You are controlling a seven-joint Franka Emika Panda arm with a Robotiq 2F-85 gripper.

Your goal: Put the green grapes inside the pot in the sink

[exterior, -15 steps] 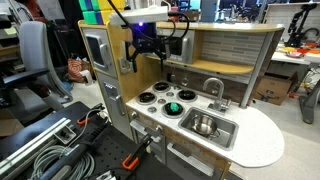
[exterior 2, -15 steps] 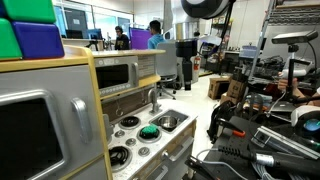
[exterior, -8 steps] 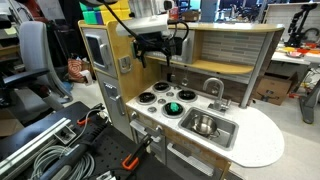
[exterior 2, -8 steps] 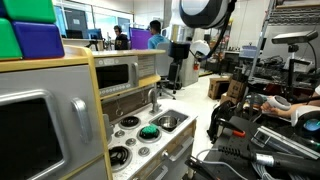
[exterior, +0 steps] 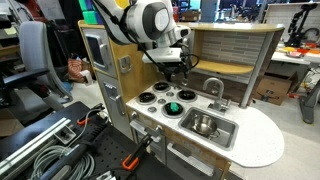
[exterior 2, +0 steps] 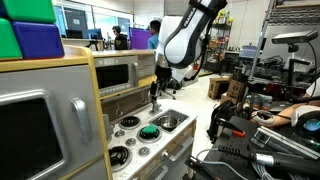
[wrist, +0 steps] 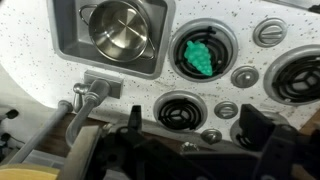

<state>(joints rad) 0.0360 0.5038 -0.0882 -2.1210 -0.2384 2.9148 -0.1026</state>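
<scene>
Next, my gripper moves down next to the body of the green grapes (exterior: pixel 174 107) (wrist: pixel 199 60), on the burner beside the sink, and closes there.
The green grapes (wrist: pixel 200 56) lie on a stove burner of the toy kitchen, next to the sink; they show in both exterior views (exterior: pixel 176 107) (exterior 2: pixel 149 131). The steel pot (wrist: pixel 122 28) stands in the sink (wrist: pixel 68 40), empty, and shows in both exterior views (exterior: pixel 204 124) (exterior 2: pixel 168 122). My gripper (wrist: pixel 190 125) is open and empty, with its dark fingers (wrist: pixel 252 122) spread over the back burners. It hangs above the stove, behind the grapes (exterior: pixel 172 72) (exterior 2: pixel 157 88).
A grey faucet (wrist: pixel 90 92) stands behind the sink. Several black burners and round knobs (wrist: pixel 245 76) surround the grapes. The wooden back wall and shelf (exterior: pixel 230 65) rise behind the counter. A microwave door (exterior: pixel 95 50) is beside the stove.
The arm has swung from beside the cabinet down and across to above the stove, bringing the gripper closer to the burners. The grapes and pot have not moved.
</scene>
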